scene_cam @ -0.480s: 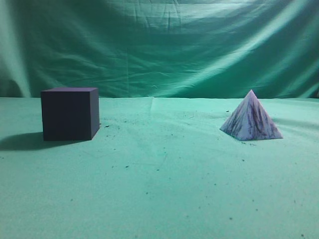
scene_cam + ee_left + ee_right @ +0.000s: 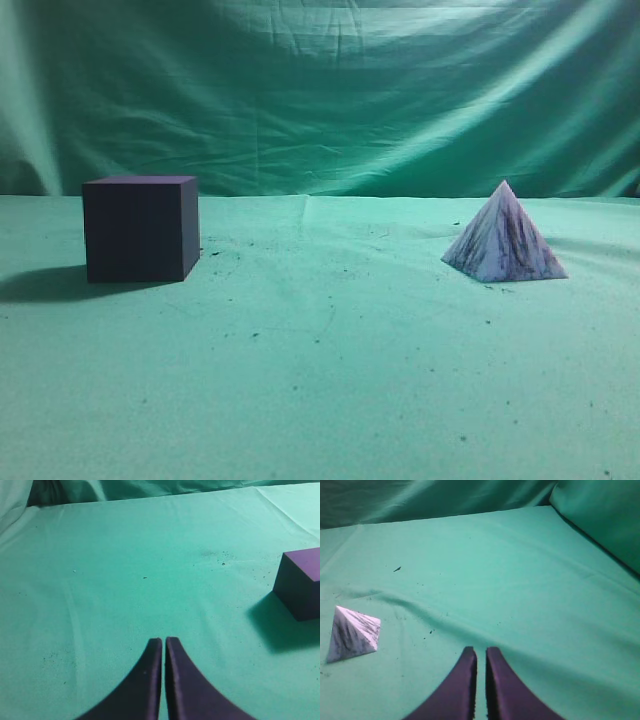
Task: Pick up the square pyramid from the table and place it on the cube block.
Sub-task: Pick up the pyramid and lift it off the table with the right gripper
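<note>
The fingers of my right gripper should reach down past the square pyramid's peak, one on each side, and close on the lower sloping sides [image 2: 503, 251] [image 2: 353, 639] of the square pyramid.
The square pyramid [image 2: 503, 238], white with purple-grey streaks, stands on the green table [image 2: 320, 380] at the right. It also shows at the left of the right wrist view [image 2: 352, 633]. The dark cube block [image 2: 139, 228] stands at the left, and its corner shows at the right edge of the left wrist view [image 2: 301, 582]. My left gripper [image 2: 163, 640] is shut and empty over bare cloth, left of the cube. My right gripper [image 2: 480, 650] is shut and empty, right of the pyramid. Neither gripper shows in the exterior view.
A green cloth backdrop [image 2: 320, 90] hangs behind the table and folds up along the right side in the right wrist view [image 2: 605, 520]. Small dark specks dot the cloth between cube and pyramid.
</note>
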### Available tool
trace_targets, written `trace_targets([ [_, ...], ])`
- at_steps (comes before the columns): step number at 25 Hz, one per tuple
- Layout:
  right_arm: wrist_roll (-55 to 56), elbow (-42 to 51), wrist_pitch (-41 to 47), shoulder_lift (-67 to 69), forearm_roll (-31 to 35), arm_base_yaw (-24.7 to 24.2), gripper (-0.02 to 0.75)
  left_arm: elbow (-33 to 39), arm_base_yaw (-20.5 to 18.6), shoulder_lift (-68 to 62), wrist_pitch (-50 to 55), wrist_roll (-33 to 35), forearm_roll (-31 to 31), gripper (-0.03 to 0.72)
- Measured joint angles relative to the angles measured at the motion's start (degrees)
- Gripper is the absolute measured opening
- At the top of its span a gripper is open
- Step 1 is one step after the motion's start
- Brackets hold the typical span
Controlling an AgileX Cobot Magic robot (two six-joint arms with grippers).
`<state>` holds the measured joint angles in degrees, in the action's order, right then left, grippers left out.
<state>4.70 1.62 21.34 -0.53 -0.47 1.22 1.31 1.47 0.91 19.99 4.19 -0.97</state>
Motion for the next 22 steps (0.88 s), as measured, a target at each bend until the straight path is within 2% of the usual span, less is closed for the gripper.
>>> trace_targets([
  [14,-1.5,0.0,-0.7,0.0,-0.8,0.0,0.063,0.0,0.0,0.0,0.0,0.0,0.0,0.000],
  [16,-1.3,0.2,-4.9,0.0,-0.3,0.0,0.063,0.0,0.0,0.0,0.0,0.0,0.0,0.000],
  [20,0.9,-0.2,-21.7,0.0,3.1,0.0,0.063,0.0,0.0,0.0,0.0,0.0,0.0,0.000],
  [22,1.0,-3.5,-17.9,0.0,3.5,0.0,0.063,0.0,0.0,0.0,0.0,0.0,0.0,0.000],
])
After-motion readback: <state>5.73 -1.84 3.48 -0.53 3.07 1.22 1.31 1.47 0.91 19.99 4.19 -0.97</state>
